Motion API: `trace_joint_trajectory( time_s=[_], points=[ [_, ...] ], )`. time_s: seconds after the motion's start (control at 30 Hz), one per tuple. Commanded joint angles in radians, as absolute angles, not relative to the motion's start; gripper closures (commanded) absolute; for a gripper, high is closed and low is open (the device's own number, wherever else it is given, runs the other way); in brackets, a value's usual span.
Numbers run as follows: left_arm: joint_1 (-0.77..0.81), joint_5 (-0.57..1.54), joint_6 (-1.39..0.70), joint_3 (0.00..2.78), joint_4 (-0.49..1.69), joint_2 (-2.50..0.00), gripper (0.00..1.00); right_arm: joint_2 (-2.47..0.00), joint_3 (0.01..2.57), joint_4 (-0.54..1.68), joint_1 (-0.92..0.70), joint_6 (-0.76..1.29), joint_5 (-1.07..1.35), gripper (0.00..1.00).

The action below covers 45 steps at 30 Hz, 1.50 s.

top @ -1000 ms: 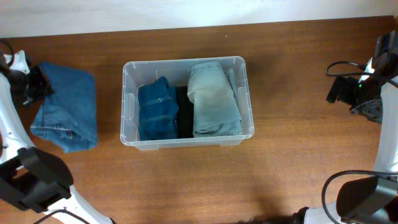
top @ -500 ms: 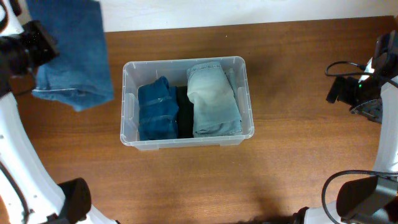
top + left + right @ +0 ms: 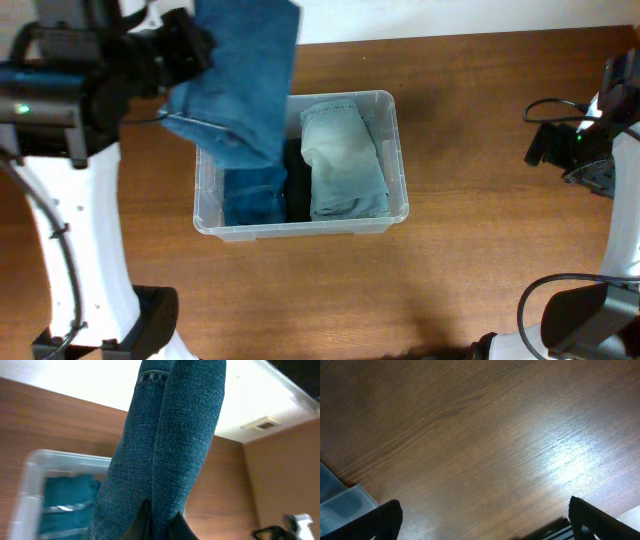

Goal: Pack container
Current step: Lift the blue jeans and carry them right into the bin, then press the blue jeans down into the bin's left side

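The folded blue jeans will be released from my left gripper on top of the teal garment (image 3: 264,162) with grey stripes, beside the folded pale jeans.
The clear plastic container (image 3: 398,150) stands mid-table. Inside lie folded mid-blue jeans (image 3: 255,200) at the left, a dark garment (image 3: 297,185) in the middle and folded pale jeans (image 3: 345,160) at the right. My left gripper (image 3: 159,522) is shut on folded blue jeans (image 3: 245,85), which hang high over the container's back left corner; they also fill the left wrist view (image 3: 175,435). In the overhead view the gripper (image 3: 185,45) is by the jeans' left edge. My right gripper (image 3: 482,515) is open and empty over bare table at the far right.
The right arm (image 3: 600,130) with a black cable rests at the table's right edge. The container's corner (image 3: 340,500) shows at the left of the right wrist view. A white wall runs behind the table's back edge.
My left gripper has lifted the blue jeans off the table's left side and carried them up and to the right, over the container's back left part. The right arm has not moved.
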<state>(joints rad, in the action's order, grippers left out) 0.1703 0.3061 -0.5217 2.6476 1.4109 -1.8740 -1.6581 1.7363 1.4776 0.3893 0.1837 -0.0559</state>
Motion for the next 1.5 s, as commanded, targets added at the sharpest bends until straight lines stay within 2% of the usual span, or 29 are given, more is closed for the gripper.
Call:
trace_joint_trajectory(
  time_s=[0.0, 0.17, 0.37, 0.6, 1.03, 1.47],
  points=[
    [0.213, 0.345, -0.643, 2.663, 1.381, -1.908, 0.99, -1.658, 1.743, 1.477, 0.394, 0.187, -0.065, 0.02],
    [0.254, 0.316, -0.686, 2.663, 1.378, -1.966, 1.00, -1.658, 1.743, 1.477, 0.394, 0.187, -0.064, 0.02],
    [0.282, 0.173, -0.764, 2.638, 1.411, -1.986, 1.00, -1.658, 1.743, 1.477, 0.394, 0.187, -0.064, 0.02],
    [0.312, 0.170, -0.860, 2.439, 1.390, -1.986, 0.99, -1.658, 1.743, 1.477, 0.394, 0.187, -0.064, 0.02],
    [0.310, 0.208, -0.894, 2.141, 1.245, -1.986, 0.99, -1.658, 1.743, 1.477, 0.394, 0.187, -0.064, 0.02],
    [0.303, 0.095, -0.924, 2.099, 1.346, -1.986, 1.00, -1.658, 1.743, 1.477, 0.394, 0.187, -0.064, 0.01]
  ],
)
